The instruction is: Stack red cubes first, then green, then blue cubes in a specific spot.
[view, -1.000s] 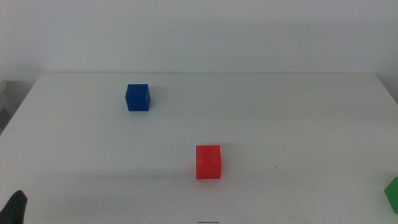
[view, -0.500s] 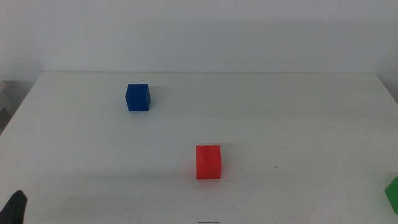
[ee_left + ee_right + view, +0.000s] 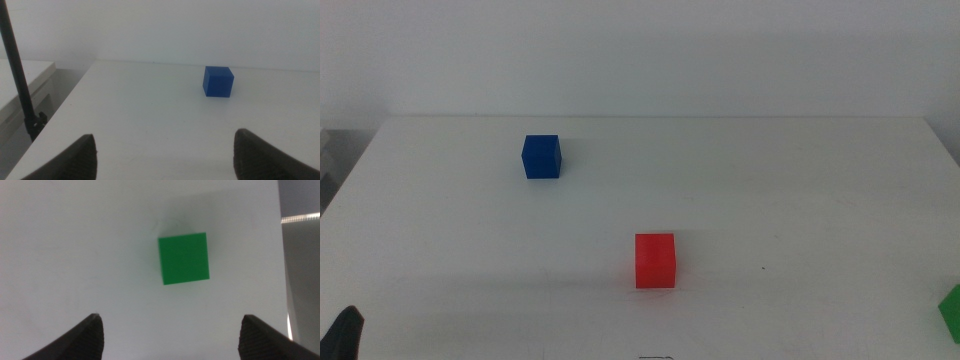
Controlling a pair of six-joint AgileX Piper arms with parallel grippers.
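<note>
My right gripper is going to close on the opposite sides of the green cube (image 3: 950,310) (image 3: 184,259), because green comes after red in the stack.
The red cube (image 3: 655,260) rests on the white table (image 3: 770,190), slightly front of centre. At the back left stands the blue cube (image 3: 541,157), which the left wrist view also shows as the blue cube (image 3: 218,81), well ahead of my left gripper (image 3: 165,159). That gripper is open, holds nothing, and only its tip, the left gripper (image 3: 344,335), shows at the front left corner. The green cube (image 3: 951,310) is cut by the right edge. My right gripper (image 3: 170,339) hovers open above the green cube (image 3: 183,258), its jaws wide apart.
A thin black pole (image 3: 18,75) and a lower white surface (image 3: 22,82) stand beyond the table's left side. The table's right edge (image 3: 280,255) runs close beside the green cube.
</note>
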